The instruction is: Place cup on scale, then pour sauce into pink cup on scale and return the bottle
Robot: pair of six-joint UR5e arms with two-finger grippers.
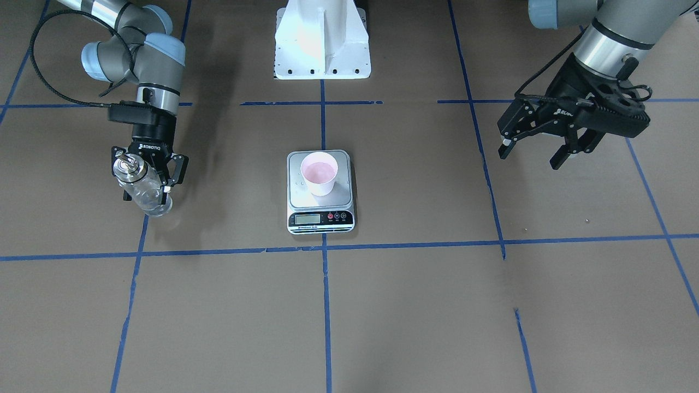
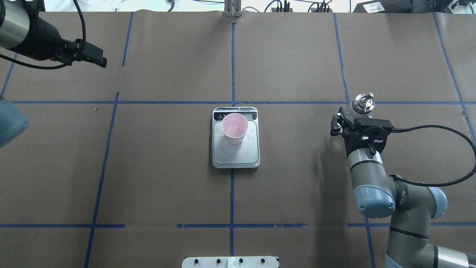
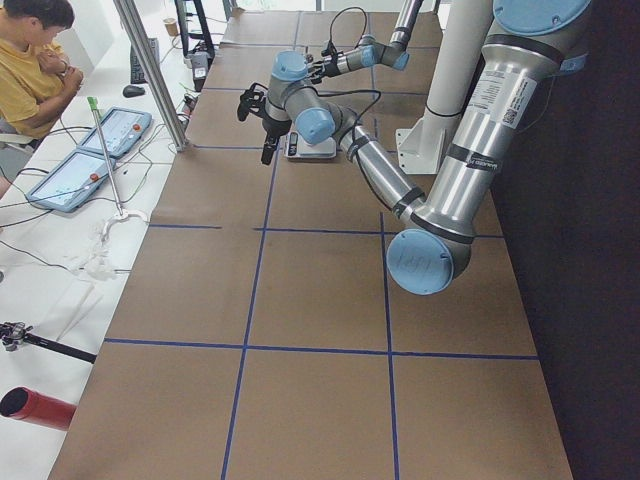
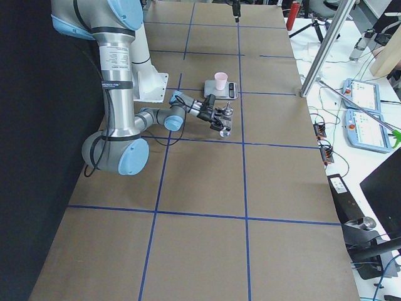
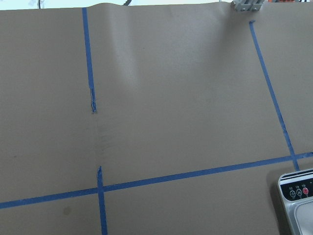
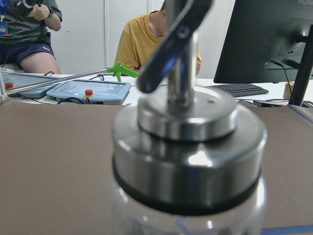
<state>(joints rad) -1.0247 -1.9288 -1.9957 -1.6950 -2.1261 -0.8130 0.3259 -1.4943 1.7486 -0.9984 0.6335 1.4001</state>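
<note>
Next, my right gripper sets the bottle free on the table (image 1: 164, 206) beside the blue tape line, on the side facing the scale.
The pink cup (image 1: 319, 173) (image 2: 234, 128) stands upright on the silver scale (image 1: 297, 192) (image 2: 238, 156) at the table's middle. A corner of the scale (image 5: 299, 196) shows in the left wrist view. The clear glass bottle (image 1: 143, 188) with its silver spout cap (image 2: 363, 103) (image 6: 188, 147) is held upright just above the table on my right side. My right gripper (image 1: 146, 194) is shut on the bottle, one finger on each side of the glass. My left gripper (image 1: 531, 158) hangs open and empty, well above the table. I cannot make out any sauce in the cup or the bottle.
The white robot base (image 1: 322, 43) stands behind the scale. Blue tape lines (image 1: 326, 305) grid the brown table. Small specks (image 2: 250, 139) lie on the bare table. Beyond the table's far edge are seated people (image 6: 156, 39), tablets (image 6: 90, 91) and a monitor (image 6: 266, 39).
</note>
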